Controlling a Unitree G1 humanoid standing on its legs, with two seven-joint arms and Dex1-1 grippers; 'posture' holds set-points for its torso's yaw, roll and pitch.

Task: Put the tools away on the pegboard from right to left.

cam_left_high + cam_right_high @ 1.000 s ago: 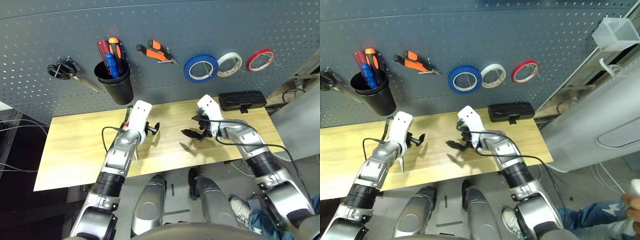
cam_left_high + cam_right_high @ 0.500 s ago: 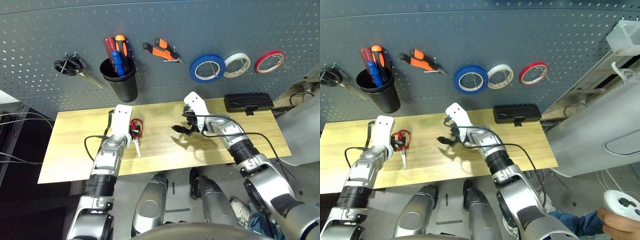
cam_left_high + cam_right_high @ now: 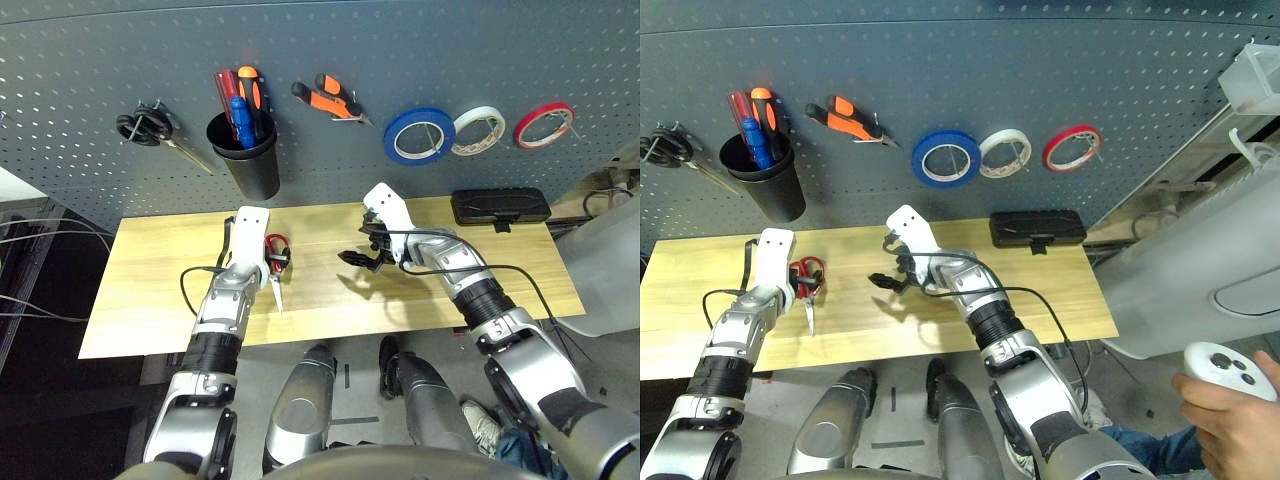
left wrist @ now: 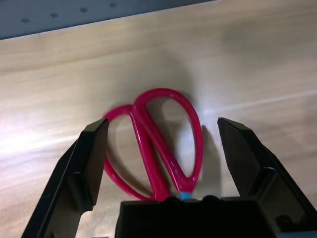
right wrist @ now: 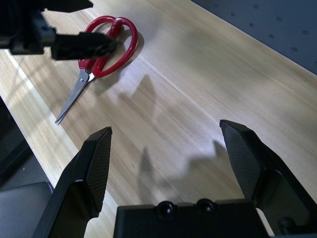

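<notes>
I should turn my left gripper in line with the red-handled scissors, as they slant between its fingers, and pinch the handles' inner bars (image 4: 157, 158).
Red-handled scissors (image 3: 276, 244) lie flat on the wooden table (image 3: 150, 300), blade toward the front edge. My left gripper (image 3: 282, 262) is down at them, open, with its fingers (image 4: 91, 163) standing on either side of the red handles (image 4: 150, 144) without touching. Further right, my right gripper (image 3: 357, 257) hovers open over bare wood, holding nothing. On the pegboard (image 3: 90, 60) hang the orange-and-black pliers (image 3: 330, 100) and the blue tape roll (image 3: 418, 136). The blue-handled screwdriver (image 3: 238, 116) stands in the black cup (image 3: 248, 165).
Black-handled scissors (image 3: 140, 130) hang at the board's left; white tape (image 3: 476, 130) and red tape (image 3: 543, 124) hang at its right. A black case (image 3: 498, 207) lies at the table's back right. A person's hand with a white controller (image 3: 1225, 375) is at the lower right.
The camera has shifted. My left gripper has moved down closer to the scissors, so their red handles now show between its fingers. My right gripper has moved a little to the left.
</notes>
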